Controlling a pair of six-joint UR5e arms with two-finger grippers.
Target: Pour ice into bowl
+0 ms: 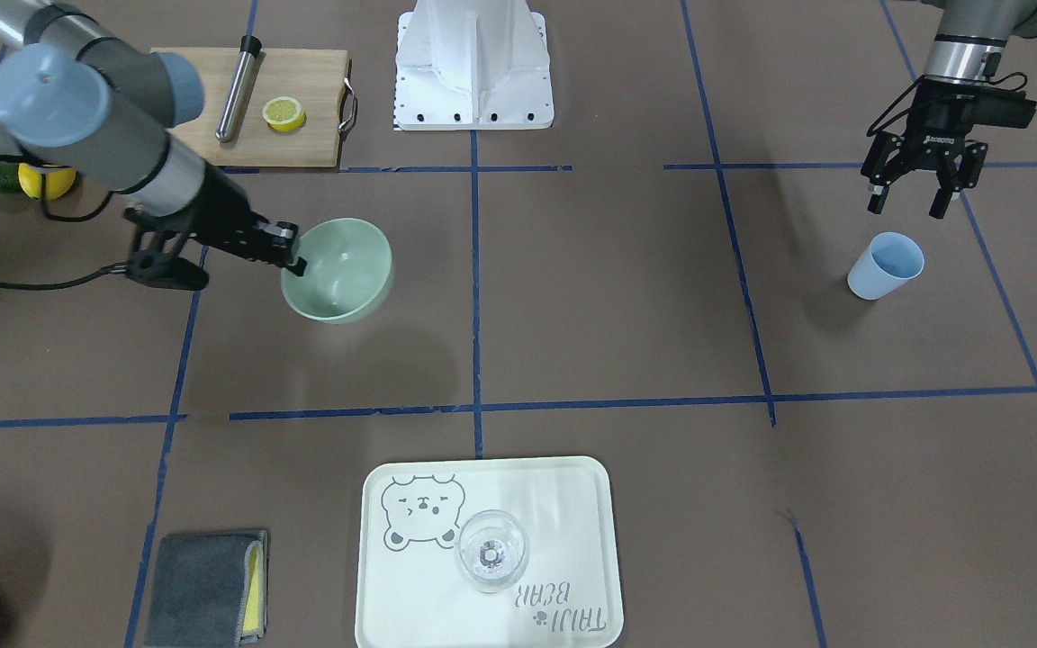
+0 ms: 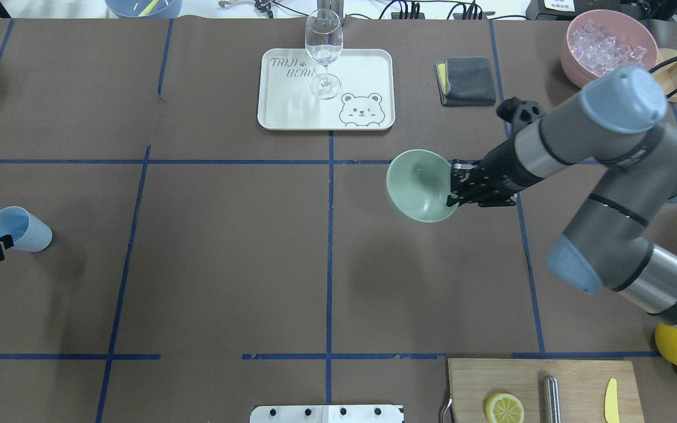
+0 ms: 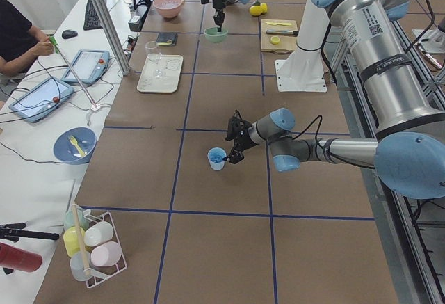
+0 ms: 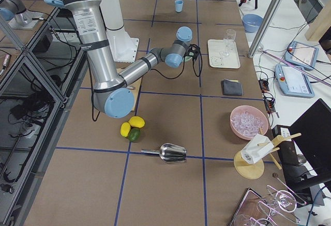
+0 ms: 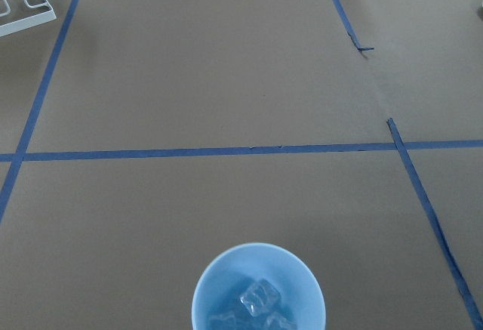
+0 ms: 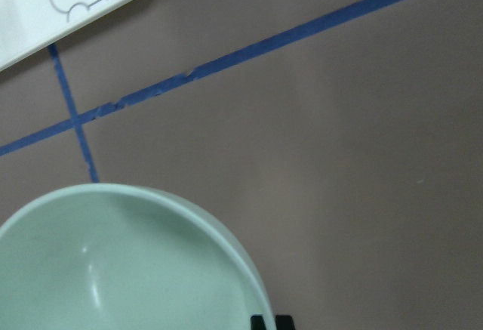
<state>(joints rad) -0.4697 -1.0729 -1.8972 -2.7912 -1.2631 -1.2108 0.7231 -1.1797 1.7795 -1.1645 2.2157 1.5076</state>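
Note:
Next, my right gripper lets go of the bowl on the table [image 1: 607,293] between the middle blue line and the light blue cup.
My right gripper [image 1: 293,256] is shut on the rim of the pale mint-green bowl [image 1: 343,274], which is tilted and seems raised a little off the table; the bowl is empty. It also shows in the overhead view [image 2: 418,188] and the right wrist view [image 6: 113,269]. My left gripper [image 1: 915,200] is open and empty, just above and behind the light blue cup [image 1: 886,264]. A few clear ice cubes [image 5: 260,298] lie in the cup [image 5: 207,292], which stands upright.
A pink container [image 2: 573,53] with more ice is at the far left. A tray [image 2: 368,70] carries a wine glass [image 2: 324,53]. A grey cloth [image 2: 468,79], a cutting board [image 2: 573,376] with a lemon slice [image 2: 504,406], and lemons [image 2: 676,346] are nearby.

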